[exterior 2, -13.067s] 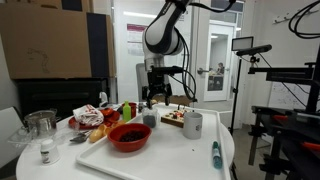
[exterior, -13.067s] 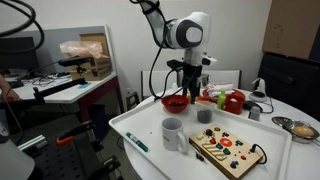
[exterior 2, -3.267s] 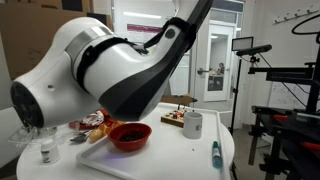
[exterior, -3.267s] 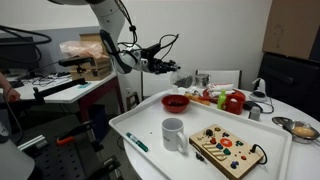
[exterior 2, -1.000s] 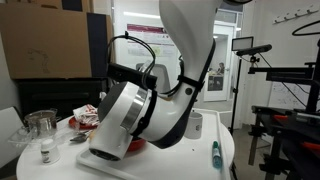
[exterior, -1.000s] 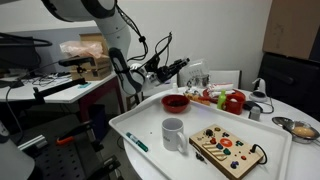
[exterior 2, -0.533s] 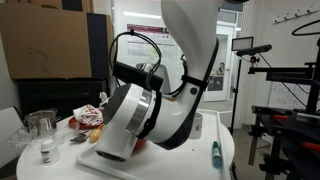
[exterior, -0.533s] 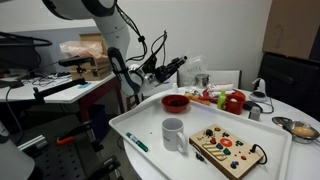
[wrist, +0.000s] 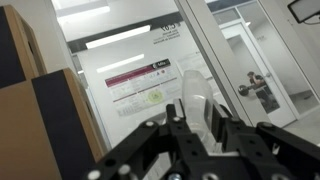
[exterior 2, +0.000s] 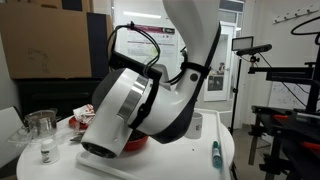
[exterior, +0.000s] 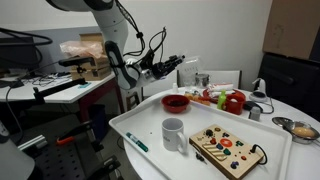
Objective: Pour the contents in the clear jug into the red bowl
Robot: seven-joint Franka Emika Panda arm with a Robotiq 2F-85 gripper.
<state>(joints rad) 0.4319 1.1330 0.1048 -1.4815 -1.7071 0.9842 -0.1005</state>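
My gripper is to release the clear jug on the white tray (exterior: 191,118) between the red bowl and the wooden board. The jug is held tipped on its side in the air now.
My gripper (wrist: 197,118) is shut on the clear jug (wrist: 196,95). In the wrist view the jug stands out between the black fingers (wrist: 228,122) against a doorway and wall posters; no contents show in it. In an exterior view the gripper (exterior: 176,66) holds the jug (exterior: 188,72) level in the air, up and to the right of the red bowl (exterior: 176,101). The bowl sits at the far corner of the white tray (exterior: 150,125). The arm's bulky body (exterior 2: 140,100) fills an exterior view and hides most of the tray.
On the tray stand a whitish handled jug (exterior: 172,133), a wooden board with coloured pegs (exterior: 228,150) and a green marker (exterior: 137,142). A red and green object (exterior: 235,101) lies behind. A glass jug (exterior 2: 40,124) and a small shaker (exterior 2: 45,150) stand off the tray.
The arm has turned a lot and the gripper with the jug has moved well up and left. The gripper has since closed on the jug, which stood on the tray before.
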